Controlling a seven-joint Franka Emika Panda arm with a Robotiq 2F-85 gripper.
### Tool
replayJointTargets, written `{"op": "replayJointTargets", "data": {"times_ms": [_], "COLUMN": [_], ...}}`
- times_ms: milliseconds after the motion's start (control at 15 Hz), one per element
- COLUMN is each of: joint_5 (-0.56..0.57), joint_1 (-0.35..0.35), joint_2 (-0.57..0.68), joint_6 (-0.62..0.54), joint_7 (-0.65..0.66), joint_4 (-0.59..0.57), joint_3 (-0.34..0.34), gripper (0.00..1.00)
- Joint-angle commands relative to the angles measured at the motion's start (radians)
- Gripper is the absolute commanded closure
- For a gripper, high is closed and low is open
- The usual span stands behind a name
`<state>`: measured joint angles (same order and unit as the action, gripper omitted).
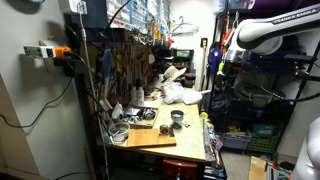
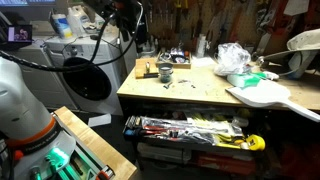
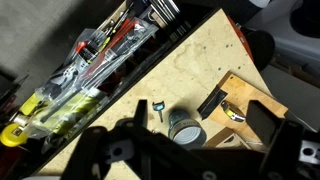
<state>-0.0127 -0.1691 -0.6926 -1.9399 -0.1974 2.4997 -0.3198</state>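
The grey cup's rim point(image 1: 181, 114) point(image 3: 173, 131), on the side near the small blue-headed bit, is the next place my gripper needs to go to and close on.
My gripper point(image 3: 199, 121) is open and empty, well above a wooden workbench point(image 3: 190, 60). In the wrist view its dark fingers frame a grey jar-like container that stands on the bench. A small blue-headed bit point(image 3: 158, 106) lies beside the container. A black bar point(image 3: 212, 100) and a yellow and silver tool point(image 3: 232, 112) rest on a wooden board point(image 3: 262, 98) next to it. The container shows in both exterior views point(image 1: 177, 116) point(image 2: 165, 72). The white arm point(image 1: 272, 30) reaches in from above in an exterior view; the fingers are hard to make out there.
An open drawer of tools point(image 2: 190, 128) point(image 3: 100, 60) sticks out below the bench front, with a yellow tape measure point(image 2: 255, 143). A crumpled white bag point(image 2: 235, 57) and a flat white shape point(image 2: 265, 95) lie on the bench. A pegboard with tools point(image 1: 125, 60) stands behind.
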Motion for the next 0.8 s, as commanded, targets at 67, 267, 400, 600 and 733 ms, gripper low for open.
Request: {"op": "replayJointTargets", "data": {"times_ms": [67,267,400,600,733], "joint_5": [-0.009,-0.009,-0.009,-0.009,-0.005], "joint_1": [-0.013,-0.013,-0.013,-0.013,-0.009], "joint_2": [0.004,0.004,0.004,0.004,0.022], "joint_6": [0.003,0.003,0.003,0.003,-0.086], "joint_7": [-0.007,-0.007,-0.007,-0.007,0.024], "joint_4": [-0.002,-0.002,-0.002,-0.002,0.032], "joint_3": [0.011,0.011,0.011,0.011,0.041], "gripper": [0.00,0.00,0.00,0.00,0.00]}}
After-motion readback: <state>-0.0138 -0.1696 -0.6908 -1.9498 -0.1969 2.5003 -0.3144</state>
